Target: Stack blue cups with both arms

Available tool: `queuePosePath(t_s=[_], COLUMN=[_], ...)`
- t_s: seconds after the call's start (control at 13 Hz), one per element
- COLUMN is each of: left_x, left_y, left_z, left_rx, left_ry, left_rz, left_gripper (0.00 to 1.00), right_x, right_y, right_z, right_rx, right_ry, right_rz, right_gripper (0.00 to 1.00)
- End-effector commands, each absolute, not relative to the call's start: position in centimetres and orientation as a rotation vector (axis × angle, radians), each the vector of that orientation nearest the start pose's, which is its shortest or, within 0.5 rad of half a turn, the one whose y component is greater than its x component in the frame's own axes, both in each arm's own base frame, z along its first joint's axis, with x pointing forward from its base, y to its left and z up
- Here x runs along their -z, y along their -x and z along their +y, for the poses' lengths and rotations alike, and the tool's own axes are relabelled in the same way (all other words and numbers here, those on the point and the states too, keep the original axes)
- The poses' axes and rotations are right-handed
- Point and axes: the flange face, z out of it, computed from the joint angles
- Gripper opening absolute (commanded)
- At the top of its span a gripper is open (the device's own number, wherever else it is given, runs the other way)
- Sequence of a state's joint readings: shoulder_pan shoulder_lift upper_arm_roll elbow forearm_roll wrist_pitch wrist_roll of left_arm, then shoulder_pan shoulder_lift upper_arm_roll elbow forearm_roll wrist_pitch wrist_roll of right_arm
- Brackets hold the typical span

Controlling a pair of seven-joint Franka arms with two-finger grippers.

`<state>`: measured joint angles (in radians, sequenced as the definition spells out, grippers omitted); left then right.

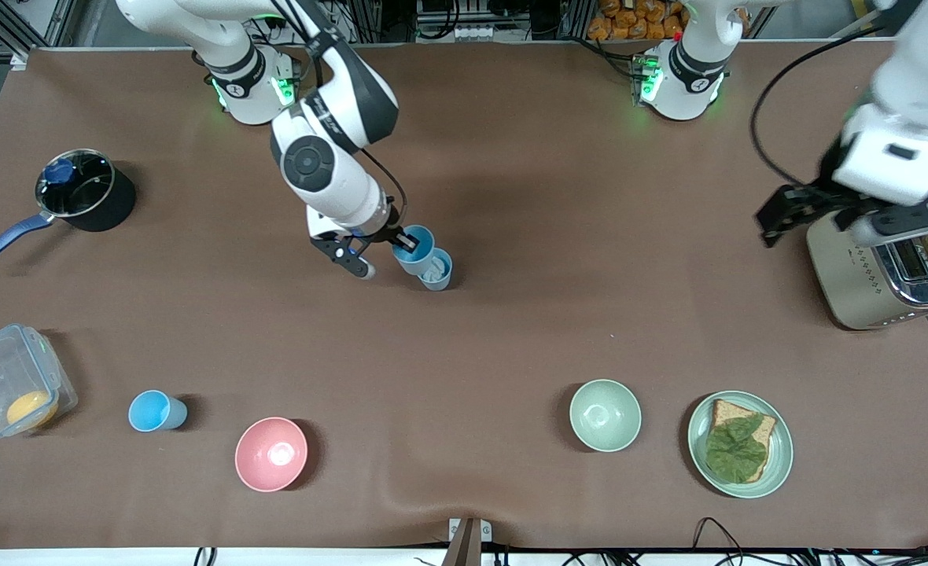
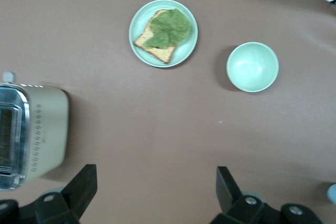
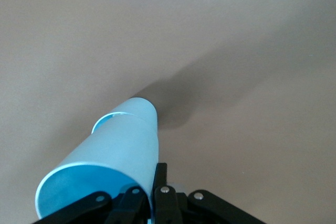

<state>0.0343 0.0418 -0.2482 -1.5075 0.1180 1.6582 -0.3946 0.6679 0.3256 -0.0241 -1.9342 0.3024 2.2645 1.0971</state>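
Observation:
The sky-blue cup, now tilted with its base inside, will be let go by my right gripper inside the paler grey-blue cup (image 1: 432,262) (image 3: 125,120) on the middle of the table.
My right gripper (image 1: 403,240) is shut on the rim of a sky-blue cup (image 1: 417,245), one finger inside and one outside. It holds the cup tilted, with its base in a paler grey-blue cup (image 1: 437,271) on the table's middle. In the right wrist view the gripper (image 3: 150,183) grips the blue cup (image 3: 115,153), and the lower cup's rim (image 3: 105,121) shows around its base. A third blue cup (image 1: 155,411) sits near the front edge toward the right arm's end. My left gripper (image 1: 782,216) hangs open and empty beside the toaster (image 1: 877,275), and also shows in its own wrist view (image 2: 155,190).
A black pot with a blue handle (image 1: 85,192) and a clear plastic box (image 1: 12,391) are at the right arm's end. A pink bowl (image 1: 270,453), a pale green bowl (image 1: 605,415) and a plate with toast and lettuce (image 1: 739,442) lie along the front.

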Motion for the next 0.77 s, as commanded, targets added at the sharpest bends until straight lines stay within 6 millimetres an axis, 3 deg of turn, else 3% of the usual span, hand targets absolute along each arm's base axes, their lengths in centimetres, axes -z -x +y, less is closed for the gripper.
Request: queuePosePath(t_s=[0.0, 0.23, 0.69], left_x=[-64.4, -65.3, -66.0], left_y=[-55.3, -54.5, -54.0], left_z=[-7.9, -5.3, -4.3], left_rx=[0.102, 0.056, 0.064], left_ry=[3.106, 3.124, 3.107], left_rz=[-0.242, -0.212, -0.22], left_gripper=[1.0, 1.0, 1.0], right_x=[-31.5, -30.5, -30.1], right_y=[-49.1, -48.5, -48.0], right_z=[38.0, 39.0, 39.7], right_rx=[-0.24, -0.238, -0.242], right_ry=[2.795, 2.796, 2.801], right_rz=[0.991, 1.009, 1.012], right_gripper=[0.0, 0.0, 0.0])
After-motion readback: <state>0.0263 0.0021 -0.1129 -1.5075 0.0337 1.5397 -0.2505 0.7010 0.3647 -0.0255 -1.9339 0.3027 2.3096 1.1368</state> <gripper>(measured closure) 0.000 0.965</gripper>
